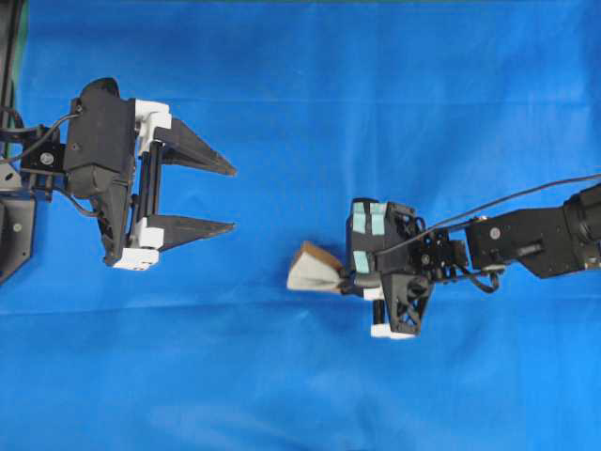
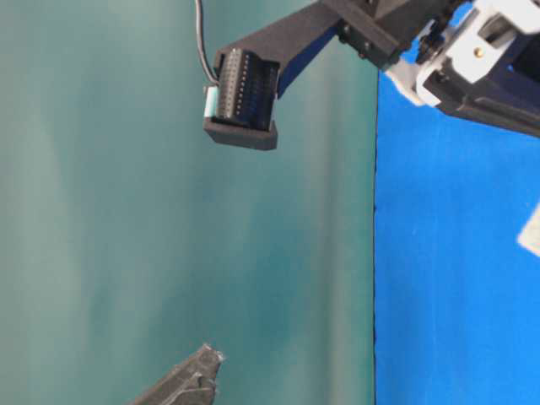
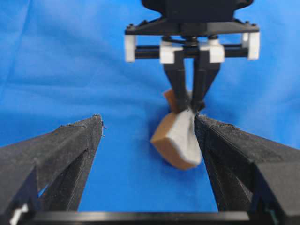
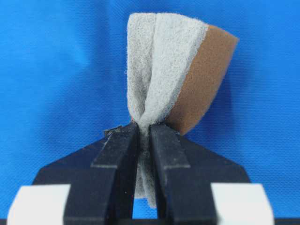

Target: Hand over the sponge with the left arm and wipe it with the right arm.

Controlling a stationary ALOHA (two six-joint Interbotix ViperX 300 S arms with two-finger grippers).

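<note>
Next, my right gripper releases the sponge on the blue cloth (image 1: 320, 205) facing my left gripper's open fingers.
The sponge (image 1: 311, 271) is pinched and folded, its grey-white face bunched over the orange-brown layer, just above the blue cloth (image 1: 282, 395). My right gripper (image 1: 344, 280), with teal pads on its body, is shut on the sponge's right end. In the right wrist view the sponge (image 4: 174, 70) is squeezed thin between the right gripper (image 4: 144, 130) jaws. My left gripper (image 1: 233, 198) stands open at the left, its tips pointing toward the sponge, a short gap away. Nothing sits between the left gripper (image 3: 148, 121) fingers; the sponge (image 3: 180, 138) is seen farther off, through the gap between them.
Blue cloth covers the table. The left arm's black base (image 1: 14, 225) sits at the left edge. A cable (image 1: 526, 193) runs along the right arm. In the table-level view a black finger tip (image 2: 198, 375) shows at the bottom before a teal backdrop.
</note>
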